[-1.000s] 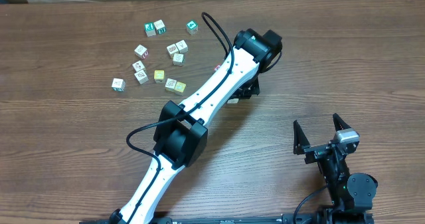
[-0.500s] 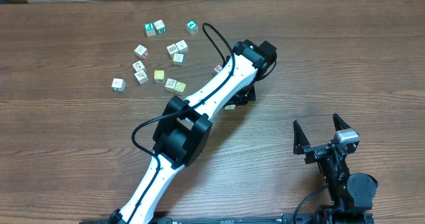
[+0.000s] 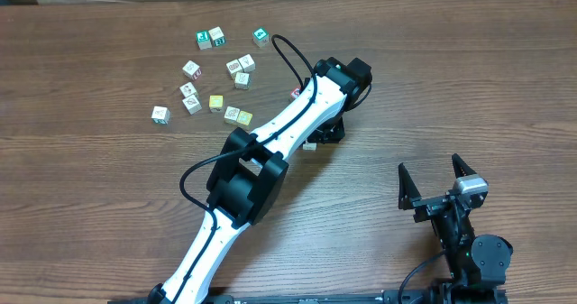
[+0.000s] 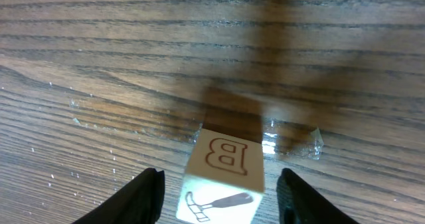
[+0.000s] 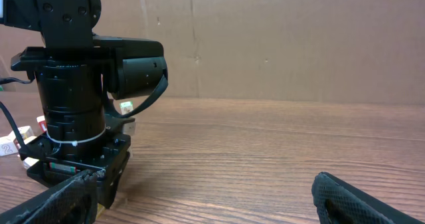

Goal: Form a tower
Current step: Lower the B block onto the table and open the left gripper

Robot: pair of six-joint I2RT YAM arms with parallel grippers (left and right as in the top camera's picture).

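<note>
The B cube is standing crooked between the open fingers of my left gripper, so next I close them on its sides [image 4: 190,165] to straighten it, then move it toward the loose cubes.
In the left wrist view a pale wooden cube [image 4: 226,177] with a letter B on top and a hammer on its side stands between the fingers of my left gripper [image 4: 220,179]. The jaws are open, with a gap on each side of the cube. What is under that cube is out of frame, so I cannot tell whether it tops the tower. In the overhead view the left gripper [image 3: 323,134] points down at mid-table and the cube partly shows beside it. My right gripper [image 3: 429,167] hovers open and empty at the front right.
Several loose picture cubes [image 3: 216,78] lie scattered at the back left, and one red-marked cube [image 3: 295,94] sits just beside the left arm. Bits of clear tape [image 4: 312,141] stick to the wooden table [image 3: 469,87]. A cardboard wall [image 5: 279,44] stands behind.
The left jaws have opened while coming down around the cube. The left wrist shifted slightly to the left. The right arm has not moved.
</note>
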